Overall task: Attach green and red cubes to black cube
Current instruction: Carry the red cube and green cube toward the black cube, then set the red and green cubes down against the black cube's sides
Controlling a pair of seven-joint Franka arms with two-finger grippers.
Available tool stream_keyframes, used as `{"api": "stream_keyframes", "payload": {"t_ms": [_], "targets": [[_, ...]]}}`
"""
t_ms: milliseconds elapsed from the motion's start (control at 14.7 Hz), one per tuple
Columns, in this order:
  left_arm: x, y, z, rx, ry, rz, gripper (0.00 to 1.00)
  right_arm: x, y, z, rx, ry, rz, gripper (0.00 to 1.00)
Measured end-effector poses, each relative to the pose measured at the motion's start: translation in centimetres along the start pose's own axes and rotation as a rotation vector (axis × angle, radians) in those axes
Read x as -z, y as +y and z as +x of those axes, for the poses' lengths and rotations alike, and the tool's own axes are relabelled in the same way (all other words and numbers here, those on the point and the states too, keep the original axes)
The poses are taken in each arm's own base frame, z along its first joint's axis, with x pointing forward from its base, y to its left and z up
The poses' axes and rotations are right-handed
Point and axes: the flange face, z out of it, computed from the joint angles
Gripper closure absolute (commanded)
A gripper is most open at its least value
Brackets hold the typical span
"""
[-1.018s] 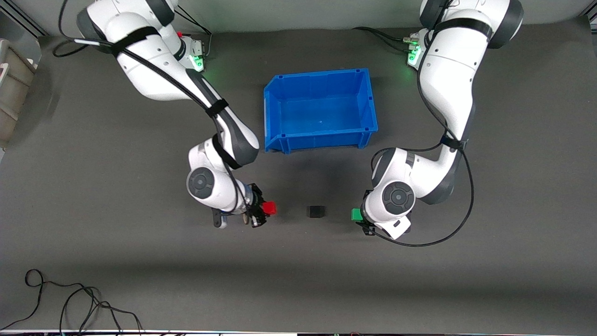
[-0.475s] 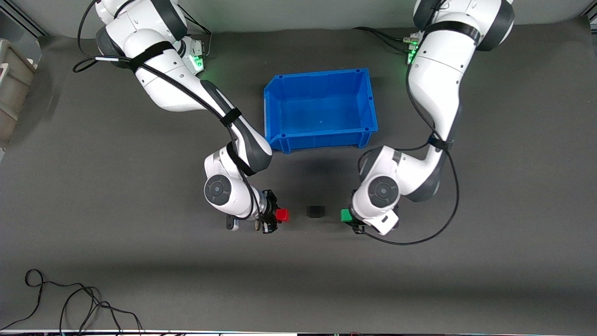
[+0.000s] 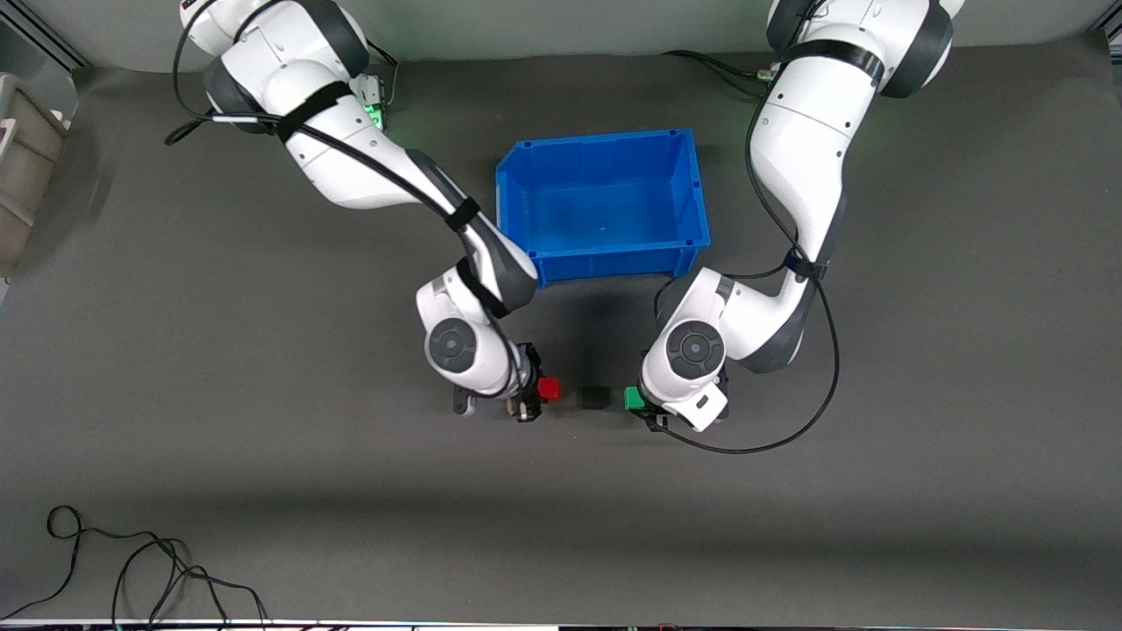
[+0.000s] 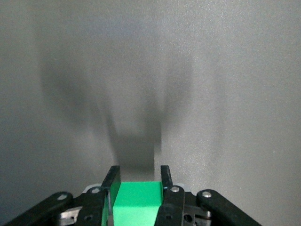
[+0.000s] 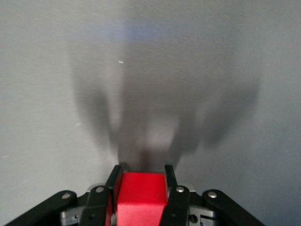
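My left gripper has the green cube, now just beside the black cube. It will release the cube against the black cube's side opposite the red cube (image 3: 609, 400).
The black cube (image 3: 593, 398) sits on the dark mat, nearer the front camera than the blue bin. My right gripper (image 3: 536, 394) is shut on the red cube (image 3: 550, 389) and holds it just beside the black cube, toward the right arm's end. My left gripper (image 3: 640, 405) is shut on the green cube (image 3: 633, 399), just beside the black cube toward the left arm's end. Small gaps separate both coloured cubes from the black one. The red cube (image 5: 141, 194) fills the right gripper (image 5: 141, 176) and the green cube (image 4: 137, 202) fills the left gripper (image 4: 138, 176) in the wrist views.
An empty blue bin (image 3: 526, 206) stands farther from the front camera than the cubes, between the two arms. A loose black cable (image 3: 131, 570) lies near the front edge at the right arm's end. A beige object (image 3: 22, 166) sits at that end's edge.
Both arms have moved inward toward the black cube. The red cube and the green cube have each closed most of the gap to it.
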Motion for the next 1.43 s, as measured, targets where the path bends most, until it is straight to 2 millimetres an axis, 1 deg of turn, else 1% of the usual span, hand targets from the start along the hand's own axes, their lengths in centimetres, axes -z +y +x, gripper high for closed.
{"api": "stream_keyframes", "payload": {"t_ms": [271,475,679,747,882,1086,1425], "targets": [[0.0,-0.3,-0.9,0.002,-0.012,-0.02,0.92,0.0,-0.2,-0.2,-0.022,0.005,0.009,1.0],[-0.3,-0.8,-1.7,-0.004,-0.012,-0.02,0.92,-0.1,-0.9,-0.6,-0.051,-0.007,0.026,1.0],[-1.9,-1.2,-2.0,-0.011,-0.008,-0.016,0.92,-0.3,-1.5,-1.3,-0.064,-0.02,0.042,1.0],[-2.5,-1.3,-2.1,-0.013,-0.01,-0.02,0.92,-0.4,-1.5,-1.6,-0.064,-0.023,0.044,1.0],[-3.2,-1.3,-2.2,-0.014,-0.011,-0.022,0.92,-0.5,-1.3,-2.2,-0.062,-0.025,0.047,1.0],[-2.9,-1.2,-2.3,-0.011,-0.015,-0.028,0.92,-0.7,-0.9,-2.9,-0.065,-0.025,0.048,1.0],[-2.9,-1.2,-2.4,-0.005,-0.016,-0.03,0.92,-0.7,-0.9,-2.9,-0.067,-0.024,0.049,1.0]]}}
